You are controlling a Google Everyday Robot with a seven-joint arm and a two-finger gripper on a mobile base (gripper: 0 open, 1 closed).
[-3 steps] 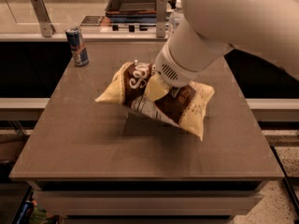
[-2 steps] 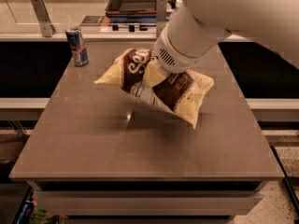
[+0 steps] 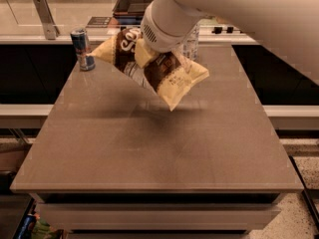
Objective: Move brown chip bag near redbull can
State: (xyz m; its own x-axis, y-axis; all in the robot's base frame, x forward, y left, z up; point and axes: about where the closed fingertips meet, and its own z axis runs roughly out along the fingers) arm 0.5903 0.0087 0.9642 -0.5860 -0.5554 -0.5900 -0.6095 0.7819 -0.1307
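The brown chip bag, now tilted above the far middle of the table, will be let go by my gripper close beside the redbull can, toward the clear water bottle (image 3: 128, 53).
The brown chip bag (image 3: 159, 68) hangs tilted in the air above the far middle of the table, dark brown centre with white script and pale yellow ends. My gripper (image 3: 146, 53) comes down from the large white arm and is shut on the bag's upper middle; the wrist hides most of the fingers. The redbull can (image 3: 82, 49) stands upright at the table's far left corner. It is just left of the bag's left end, with no gap seen between them.
The brown table (image 3: 149, 148) has edges at front, left and right. A clear water bottle (image 3: 192, 41) stands at the back, partly behind the arm. A dark tray (image 3: 133, 1) and a metal bracket (image 3: 45, 16) sit on the counter behind.
The gripper has lifted the bag higher off the table and carried it toward the back left, closer to the can. The can has not moved.
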